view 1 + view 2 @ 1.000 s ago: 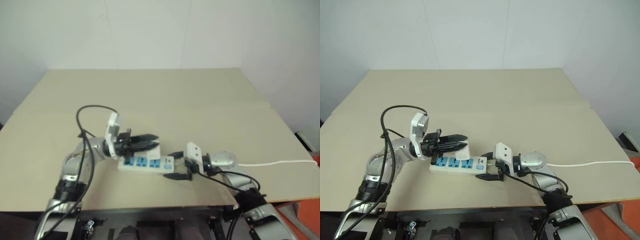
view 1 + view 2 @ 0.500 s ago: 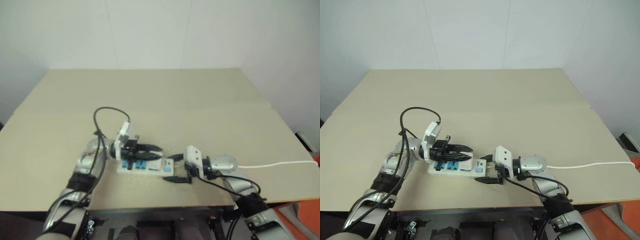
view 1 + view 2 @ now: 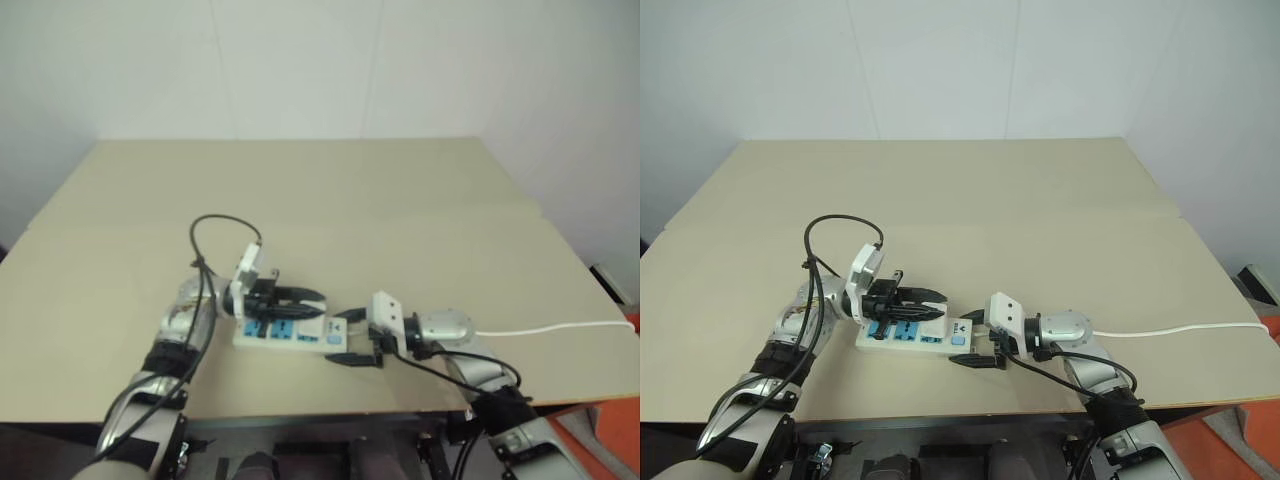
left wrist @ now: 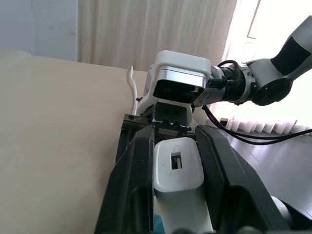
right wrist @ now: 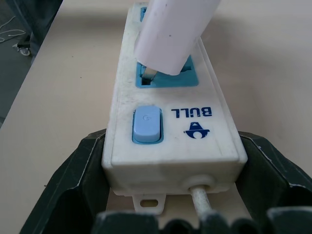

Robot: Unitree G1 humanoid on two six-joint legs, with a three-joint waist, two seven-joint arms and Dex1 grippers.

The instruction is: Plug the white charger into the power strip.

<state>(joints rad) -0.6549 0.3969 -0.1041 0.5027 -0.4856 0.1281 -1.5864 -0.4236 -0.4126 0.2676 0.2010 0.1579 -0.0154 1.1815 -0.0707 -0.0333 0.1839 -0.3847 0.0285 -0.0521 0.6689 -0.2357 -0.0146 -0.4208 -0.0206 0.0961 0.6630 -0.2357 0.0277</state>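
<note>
I will release my left gripper's white charger in the power strip's socket (image 3: 309,328) beside the blue switch.
The power strip (image 3: 938,344) lies near the table's front edge, a flat white bar with blue sockets and a blue switch (image 5: 146,125). My right gripper (image 3: 977,340) is shut on its switch end, with a black finger (image 5: 73,190) on each side. My left gripper (image 3: 938,300) points level toward the right gripper and is shut on the white charger (image 4: 178,168). The charger (image 5: 170,34) leans tilted over the socket next to the switch, and its metal prong dips into that socket's slot.
The tan table (image 3: 1040,220) stretches wide behind the strip. The strip's thin white cord (image 3: 1180,328) runs off to the right edge. A black cable (image 3: 830,225) loops above my left forearm. The table's front edge lies just on my side of the grippers.
My left gripper has come down and forward with the charger, from above the strip to right against it. The right gripper and the strip have stayed put.
</note>
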